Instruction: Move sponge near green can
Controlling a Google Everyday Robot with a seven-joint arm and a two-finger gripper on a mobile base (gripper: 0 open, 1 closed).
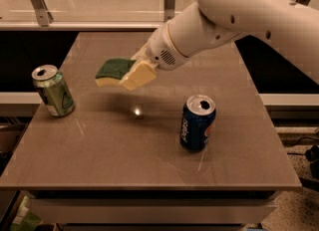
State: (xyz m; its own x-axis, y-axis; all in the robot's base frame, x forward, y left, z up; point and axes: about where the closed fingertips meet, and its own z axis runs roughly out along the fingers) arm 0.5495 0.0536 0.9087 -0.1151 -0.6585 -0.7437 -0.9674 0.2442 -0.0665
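Observation:
Next, the gripper releases the sponge on the brown table (94, 91) close beside the green can, on the green can's Pepsi can side.
My gripper (130, 72) hangs over the middle of the table, shut on the sponge (112, 70), which has a dark green top over pale yellow foam. The sponge is held above the tabletop, sticking out to the left of the pale fingers (140, 75). The green can (53, 91) stands upright near the table's left edge, to the left of and a little below the sponge, well apart from it.
A dark blue Pepsi can (197, 122) stands upright right of centre. The brown table (124, 150) has a glass rail with metal posts (38, 0) behind it. The white arm (239, 16) reaches in from the upper right.

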